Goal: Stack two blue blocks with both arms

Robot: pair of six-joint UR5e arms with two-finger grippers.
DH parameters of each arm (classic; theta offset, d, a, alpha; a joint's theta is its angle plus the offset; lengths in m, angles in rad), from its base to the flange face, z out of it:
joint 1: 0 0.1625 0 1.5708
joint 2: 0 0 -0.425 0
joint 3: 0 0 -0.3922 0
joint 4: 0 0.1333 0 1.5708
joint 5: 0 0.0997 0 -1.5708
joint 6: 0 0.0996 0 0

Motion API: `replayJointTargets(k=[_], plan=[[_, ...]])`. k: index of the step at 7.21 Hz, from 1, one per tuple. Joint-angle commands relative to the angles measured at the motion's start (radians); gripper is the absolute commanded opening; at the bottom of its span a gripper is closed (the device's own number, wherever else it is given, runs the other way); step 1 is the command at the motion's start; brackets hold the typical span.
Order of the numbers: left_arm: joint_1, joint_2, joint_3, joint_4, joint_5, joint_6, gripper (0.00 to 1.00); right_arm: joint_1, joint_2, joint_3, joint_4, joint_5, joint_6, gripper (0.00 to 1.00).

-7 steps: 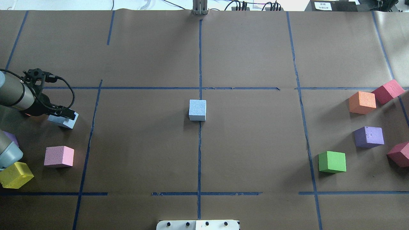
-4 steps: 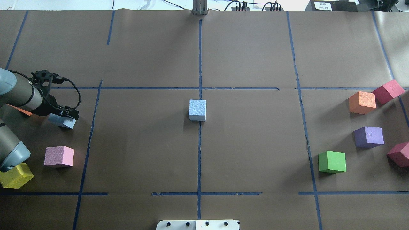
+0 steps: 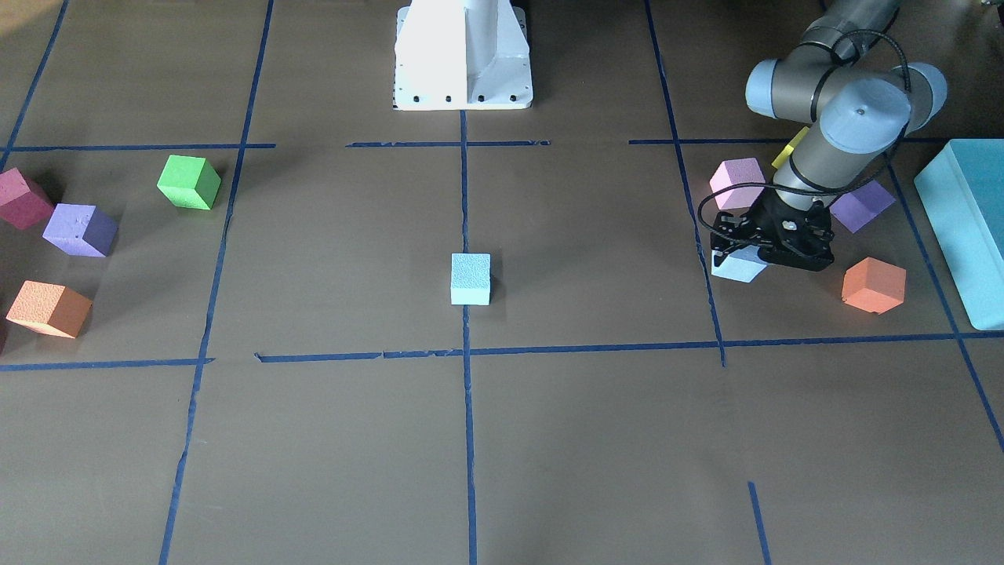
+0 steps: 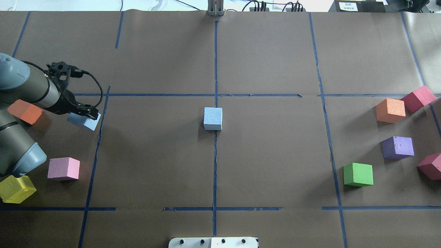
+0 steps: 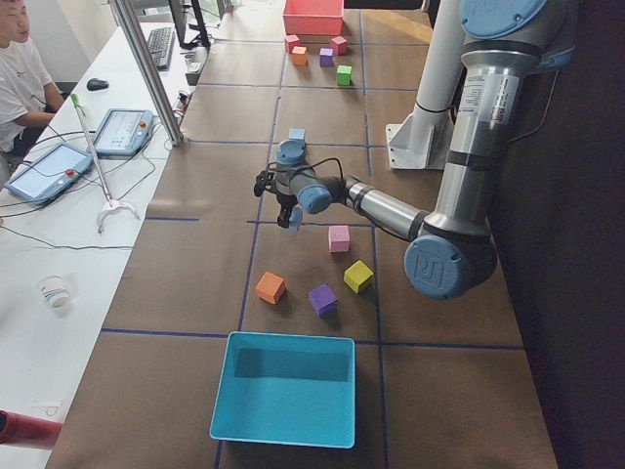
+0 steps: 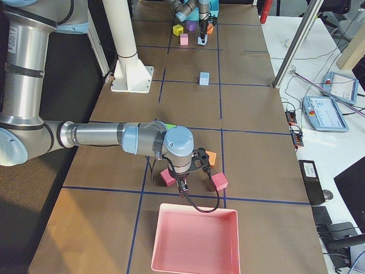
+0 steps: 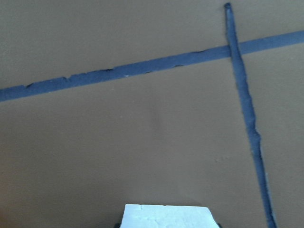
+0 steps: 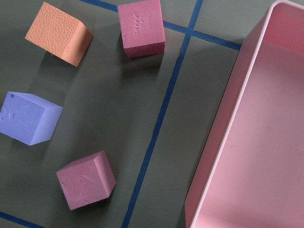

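Observation:
The held blue block, now just above the paper, will be let go by my left gripper on top of the blue block at the table's centre (image 3: 471,265).
One blue block (image 4: 213,118) sits at the table's centre on the tape line; it also shows in the front-facing view (image 3: 471,278). My left gripper (image 4: 90,115) is shut on the second blue block (image 4: 84,121) and holds it just above the paper at the left, near a tape line. The held block shows in the front-facing view (image 3: 737,265) and at the bottom edge of the left wrist view (image 7: 166,216). My right gripper (image 6: 182,188) shows only in the exterior right view, low over the cubes by the pink tray; I cannot tell whether it is open or shut.
Around the left arm lie an orange cube (image 4: 24,111), a pink cube (image 4: 63,168), a yellow cube (image 4: 16,188), a purple cube (image 3: 863,205) and a large teal box (image 3: 965,227). At the right lie green (image 4: 358,174), purple (image 4: 398,147), orange (image 4: 390,110) and red cubes, and a pink tray (image 6: 197,240).
My left gripper has moved to the right and slightly away from the base with the blue block in it. The orange cube behind it is now uncovered. The centre block has not moved.

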Motion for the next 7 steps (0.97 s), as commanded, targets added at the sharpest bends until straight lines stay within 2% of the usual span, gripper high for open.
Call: replayJointTargets(k=[1, 2, 4, 5, 7], plan=[[0.036, -0.320, -0.038, 0.409, 0.001, -0.079, 0.03, 0.000, -0.001, 0.000, 0.000, 0.002, 0.002, 1.00], [0.091, -0.448, 0.016, 0.439, 0.010, -0.204, 0.03, 0.000, -0.001, 0.000, 0.000, 0.002, 0.002, 1.00], [0.198, -0.695, 0.272, 0.414, 0.126, -0.360, 0.03, 0.000, -0.001, -0.005, 0.000, 0.000, 0.004, 1.00], [0.223, -0.705, 0.318, 0.359, 0.135, -0.368, 0.03, -0.002, -0.001, -0.007, 0.000, 0.000, 0.004, 1.00], [0.256, -0.710, 0.349, 0.334, 0.164, -0.365, 0.05, 0.000, -0.001, -0.016, 0.000, -0.002, 0.001, 1.00]])
